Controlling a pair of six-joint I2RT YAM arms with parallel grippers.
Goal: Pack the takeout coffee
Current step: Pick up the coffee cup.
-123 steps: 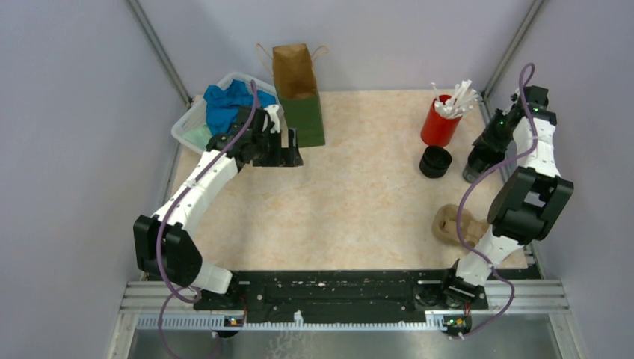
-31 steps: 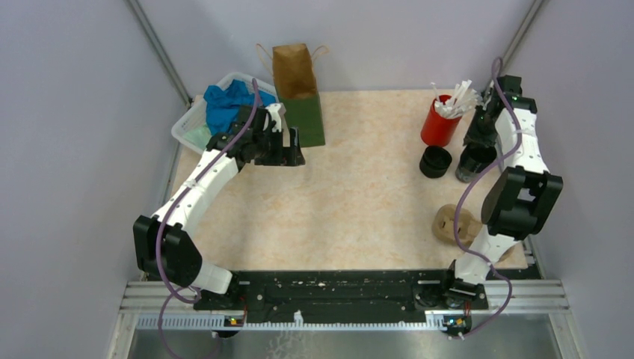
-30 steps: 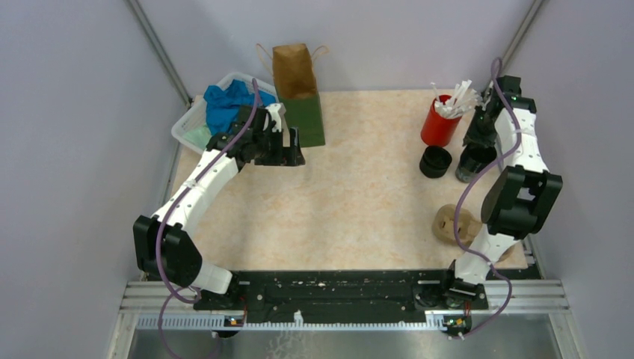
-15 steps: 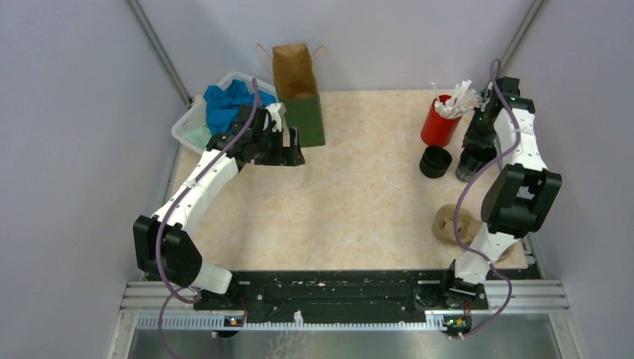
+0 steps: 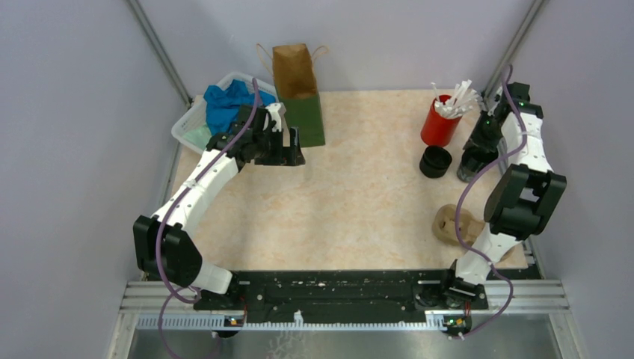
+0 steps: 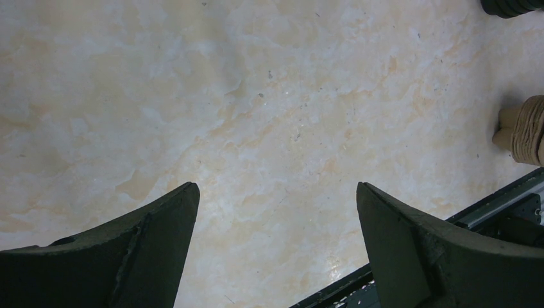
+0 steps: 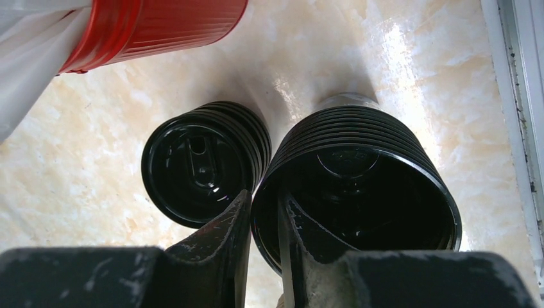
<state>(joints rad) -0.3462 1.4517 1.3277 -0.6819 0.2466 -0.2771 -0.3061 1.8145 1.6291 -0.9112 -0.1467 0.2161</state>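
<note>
The fingers of my right gripper reach deep across the rims of the stacked cups, so next I narrow the gap between them, rise a little and pinch only the top cup's rim [image 7: 256, 228] before I lift.
A short stack of black lids and a stack of black coffee cups stand side by side at the table's right. The left one [image 7: 199, 163] [image 5: 435, 161] is the stack of lids. The right one [image 7: 359, 186] [image 5: 465, 172] looks open on top. My right gripper [image 7: 263, 199] [image 5: 474, 153] is slightly open around the right stack's near rim, with one finger inside and one outside, between the two stacks. My left gripper [image 6: 276, 192] [image 5: 288, 153] is open and empty, high over bare table beside the brown paper bag [image 5: 297, 90].
A red cup of white sticks [image 5: 441, 120] [image 7: 154, 29] stands just behind the stacks. A tan pulp carrier [image 5: 452, 223] [image 6: 523, 128] lies near the right arm's base. A clear bin of blue cloth [image 5: 217, 108] sits at the back left. The right wall is close.
My right wrist and forearm have shifted slightly to the right while the gripper stays at the right stack. The stacks, the bag and the left arm have not moved.
</note>
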